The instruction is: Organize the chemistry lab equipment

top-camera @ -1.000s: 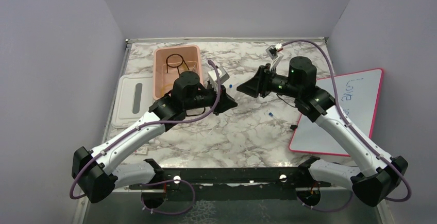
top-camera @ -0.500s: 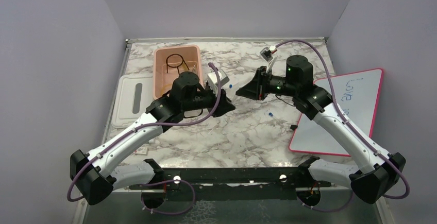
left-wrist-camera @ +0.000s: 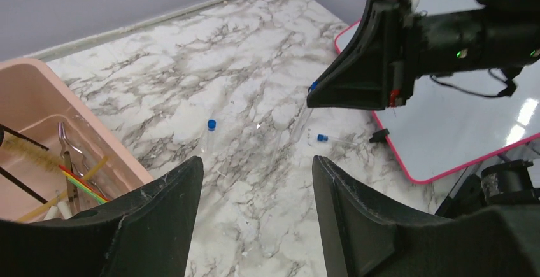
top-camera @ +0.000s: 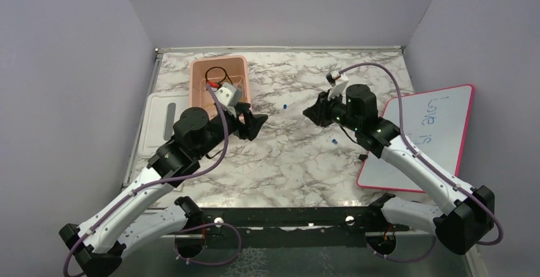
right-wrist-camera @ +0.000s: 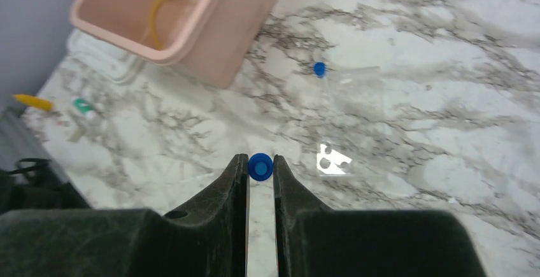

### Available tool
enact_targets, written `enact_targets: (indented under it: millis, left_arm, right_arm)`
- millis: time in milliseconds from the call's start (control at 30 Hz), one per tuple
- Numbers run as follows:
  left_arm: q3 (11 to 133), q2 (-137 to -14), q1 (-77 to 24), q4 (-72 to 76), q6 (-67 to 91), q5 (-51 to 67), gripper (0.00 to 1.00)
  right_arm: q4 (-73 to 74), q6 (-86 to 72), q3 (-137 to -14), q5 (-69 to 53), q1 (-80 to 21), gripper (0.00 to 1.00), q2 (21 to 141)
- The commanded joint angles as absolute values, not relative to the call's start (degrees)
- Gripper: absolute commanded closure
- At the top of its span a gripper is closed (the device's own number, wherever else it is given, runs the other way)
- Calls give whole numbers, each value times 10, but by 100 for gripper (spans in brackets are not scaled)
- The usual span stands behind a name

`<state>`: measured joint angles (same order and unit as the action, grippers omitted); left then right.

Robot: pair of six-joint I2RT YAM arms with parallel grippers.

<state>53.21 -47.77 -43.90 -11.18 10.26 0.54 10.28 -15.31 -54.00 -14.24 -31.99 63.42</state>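
Next, the right gripper releases its tube in the clear rack (top-camera: 286, 112) (right-wrist-camera: 321, 90), just nearer than the blue-capped tube beside the pink tub.
My right gripper (right-wrist-camera: 260, 160) is shut on a clear tube with a blue cap (right-wrist-camera: 260, 166), held above the marble table. In the left wrist view that gripper (left-wrist-camera: 318, 99) hangs with the tube slanting down from its tips. My left gripper (left-wrist-camera: 255, 165) is open and holds nothing, just right of the pink tub (top-camera: 218, 83). One more blue-capped tube stands in a clear rack, and another lies on the table. The tub (left-wrist-camera: 38, 92) holds a brush (left-wrist-camera: 32, 153), thin tongs (left-wrist-camera: 63, 146), a red-tipped stick (left-wrist-camera: 79, 181), a black wire ring (top-camera: 215, 73) and tan tubing (right-wrist-camera: 167, 6).
A white lid (top-camera: 162, 124) lies left of the tub. The pink-framed whiteboard (top-camera: 426, 137) lies at the right, with a small black piece (top-camera: 363, 157) at its near-left edge. Grey walls close the table's left, back and right.
The grippers were nearly tip to tip a second ago. My left gripper has opened and drawn back left toward the tub. My right gripper closed and stays at the centre with the tube.
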Motion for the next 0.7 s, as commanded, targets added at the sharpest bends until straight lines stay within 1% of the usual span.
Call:
enact_targets:
  millis: [0,100,200,333,467,667]
  left_arm:
    - [498,-444,-438,-55,128,-29,34]
    - [488,-434,-438,-57,138,-35,34]
    - [482,-428,-438,-67,138,-42,34]
    - [485,-429,-438,-85,138,-75,34]
    - [493,-431,-438,-108,155,-94,34]
    - [483,-417,-438,-108,153,-94,33]
  right_arm:
    - [7,-89,-495,21,-352,89,649]
    - [-46,-70,-474,84,-387,89,683]
    - [-94,-57,-471,112,-412,89,735]
    - [-127,-53,-499,124,-418,91,817]
    - [-196,-49,-499,173,-418,92,868]
    - [-233,-45,-502,146,-418,92,899]
